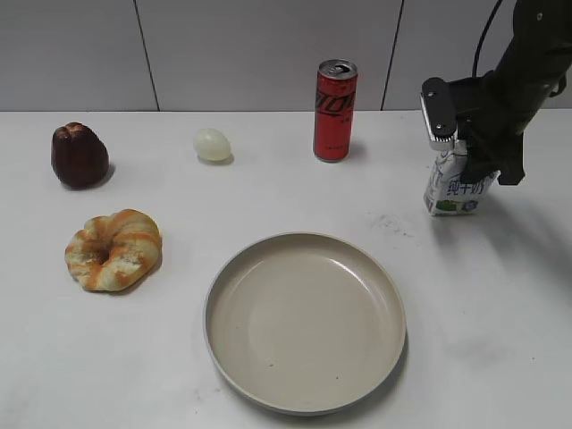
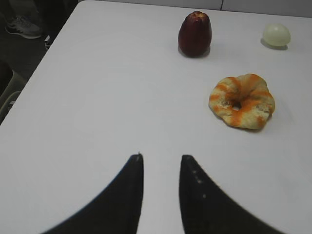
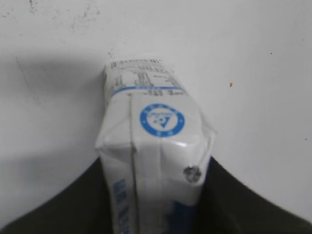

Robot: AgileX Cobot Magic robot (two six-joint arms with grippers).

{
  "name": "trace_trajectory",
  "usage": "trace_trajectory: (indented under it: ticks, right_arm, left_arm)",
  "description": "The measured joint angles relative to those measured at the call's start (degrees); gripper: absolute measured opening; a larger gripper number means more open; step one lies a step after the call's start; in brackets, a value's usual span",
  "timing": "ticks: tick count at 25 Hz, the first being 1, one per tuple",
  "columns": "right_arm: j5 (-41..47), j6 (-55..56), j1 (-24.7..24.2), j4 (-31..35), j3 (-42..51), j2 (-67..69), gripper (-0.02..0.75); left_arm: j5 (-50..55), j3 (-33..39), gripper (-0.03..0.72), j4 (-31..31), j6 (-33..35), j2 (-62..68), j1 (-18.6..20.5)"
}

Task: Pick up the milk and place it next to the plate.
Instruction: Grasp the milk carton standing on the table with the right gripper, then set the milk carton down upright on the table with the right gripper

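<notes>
Next, my right gripper releases the milk on the table (image 1: pixel 441 323) beside the beige plate's rim, across from the ring-shaped bread.
The milk (image 1: pixel 458 188) is a small white carton with blue characters, at the right of the table and right of the plate's far edge. My right gripper (image 1: pixel 460 156) comes down on it from above and is shut on its upper part. In the right wrist view the milk (image 3: pixel 153 131) is pinched between the two dark fingers of that gripper (image 3: pixel 153 168). I cannot tell whether its base rests on the table. The beige plate (image 1: pixel 234 268) lies empty at the front centre. My left gripper (image 2: pixel 161 158) is nearly shut and empty over bare table; it is out of the exterior view.
A red can (image 1: pixel 334 110) stands at the back centre. A pale egg-shaped thing (image 1: pixel 213 144) (image 2: pixel 276 34), a dark red fruit (image 1: pixel 79 155) (image 2: pixel 195 33) and a ring-shaped bread (image 1: pixel 113 249) (image 2: pixel 242 101) lie at the left. The table's left edge (image 2: pixel 34 78) shows in the left wrist view.
</notes>
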Motion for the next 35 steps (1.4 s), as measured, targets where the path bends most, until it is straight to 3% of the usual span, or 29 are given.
trace_trajectory:
  ticks: [11, 22, 26, 30, 35]
  right_arm:
    - [2.80, 3.52, 0.83, 1.13, 0.31, -4.35, 0.268]
    - [20.85, 12.80, 3.42, 4.39, 1.09, -21.79, 0.268]
    - [22.68, 13.35, 3.64, 7.52, 8.90, -29.65, 0.268]
    - [19.02, 13.35, 4.41, 8.71, 21.58, -35.43, 0.268]
    - [12.66, 14.14, 10.49, 5.70, 28.61, -36.39, 0.268]
  left_arm:
    - [0.00, 0.00, 0.207, 0.00, 0.00, 0.00, 0.00]
    - [0.00, 0.00, 0.207, 0.00, 0.00, 0.00, 0.00]
    - [0.00, 0.00, 0.207, 0.00, 0.00, 0.00, 0.00]
    - [0.00, 0.00, 0.207, 0.00, 0.00, 0.00, 0.00]
    - [0.00, 0.00, 0.208, 0.00, 0.00, 0.00, 0.00]
